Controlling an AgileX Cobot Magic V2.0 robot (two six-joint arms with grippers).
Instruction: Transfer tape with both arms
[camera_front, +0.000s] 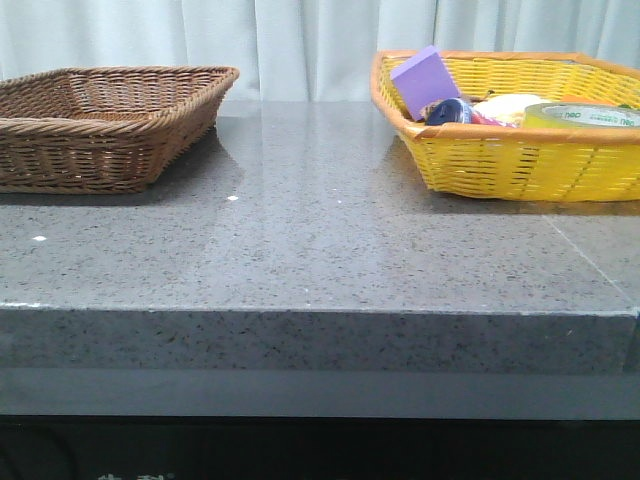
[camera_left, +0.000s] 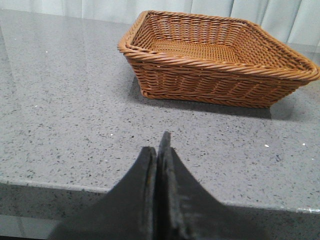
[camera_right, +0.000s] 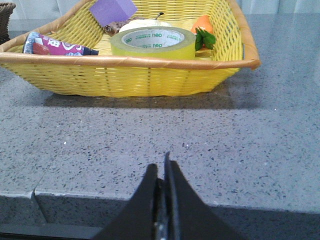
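The side of the yellow tape roll (camera_front: 534, 111) (camera_right: 117, 41) nearest the purple tube should be gripped next by my right gripper, which will go there and close.
The yellow tape roll (camera_right: 152, 43) with a white, green-lettered core lies flat inside the yellow basket (camera_right: 130, 75). In the front view the tape (camera_front: 580, 115) sits at the basket's right side. My right gripper (camera_right: 161, 167) is shut and empty, back at the table's near edge, well short of the basket. My left gripper (camera_left: 157, 147) is shut and empty, at the near edge facing the brown wicker basket (camera_left: 215, 80). Neither gripper shows in the front view.
The yellow basket (camera_front: 520, 160) also holds a purple block (camera_right: 112, 10), a purple tube (camera_right: 55, 47), a white thing and an orange carrot-like toy (camera_right: 202, 25). The brown basket (camera_front: 100, 140) stands at the far left. Grey stone table (camera_front: 320, 230); curtain behind.
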